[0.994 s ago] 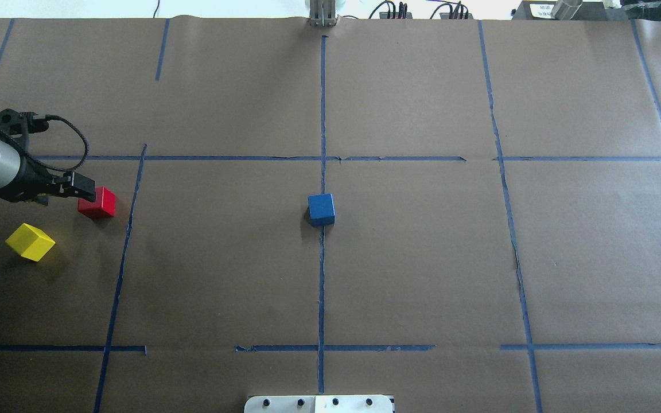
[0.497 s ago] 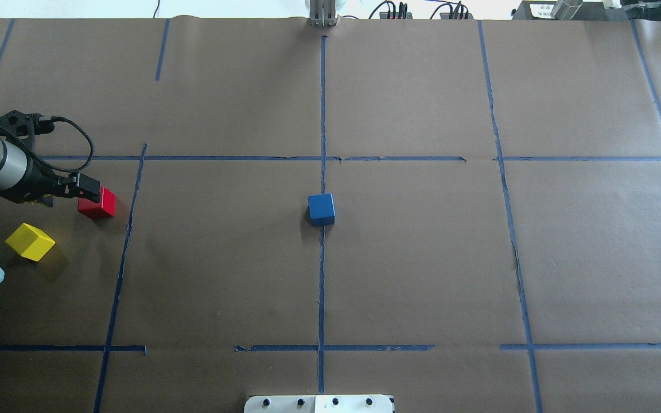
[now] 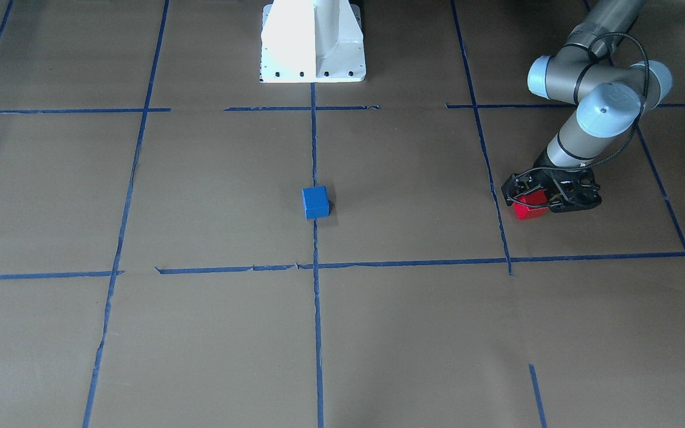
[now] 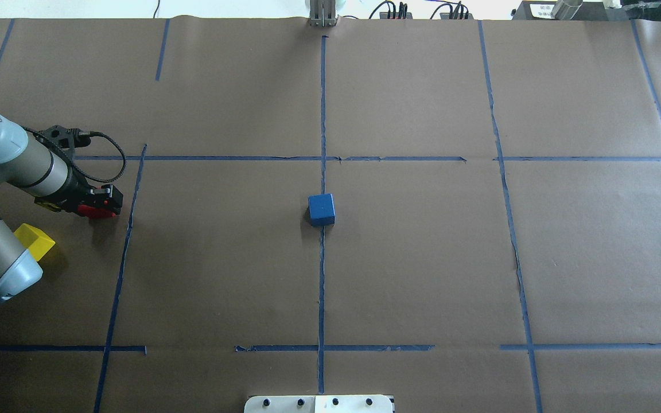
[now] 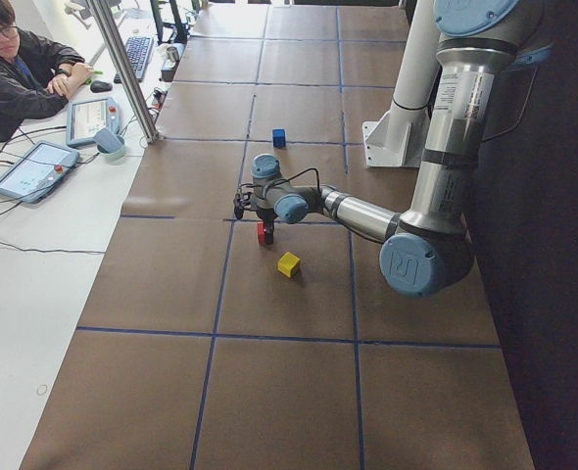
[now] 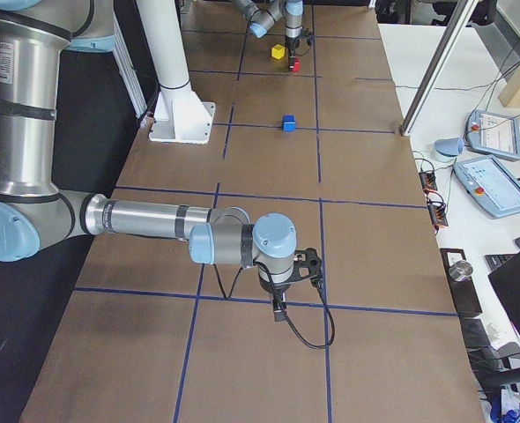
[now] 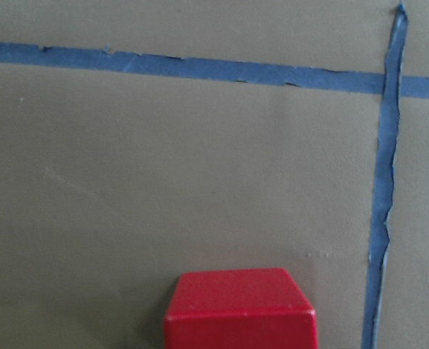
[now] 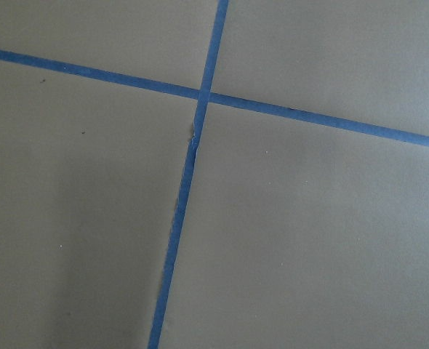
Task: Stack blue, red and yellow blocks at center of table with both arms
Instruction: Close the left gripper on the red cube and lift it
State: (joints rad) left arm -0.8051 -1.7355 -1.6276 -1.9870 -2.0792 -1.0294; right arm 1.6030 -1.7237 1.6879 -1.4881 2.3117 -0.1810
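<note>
Next, the left gripper releases the red block atop the blue block (image 3: 315,197) on the tape line.
The blue block (image 4: 321,209) sits on the tape line at the table's center, also seen in the front-facing view (image 3: 316,202). The red block (image 4: 94,211) lies at the far left, mostly covered by my left gripper (image 4: 104,201). In the front-facing view that gripper (image 3: 541,196) hangs low over the red block (image 3: 527,209) with its fingers spread on either side. The left wrist view shows the red block (image 7: 240,309) at its bottom edge. The yellow block (image 4: 35,240) is half hidden behind my left arm's elbow. My right gripper (image 6: 279,313) shows only in the exterior right view, well above bare paper; I cannot tell its state.
Brown paper with blue tape lines (image 4: 322,115) covers the table. The robot's white base (image 3: 313,41) stands at the near edge. An operator (image 5: 15,73) sits at a side table with tablets (image 5: 34,168). A metal post (image 5: 122,69) stands at the far edge.
My left arm has lowered, so the gripper now covers most of the red block where before it hid only a corner of it. The elbow now hides part of the yellow block. The blocks have not moved.
</note>
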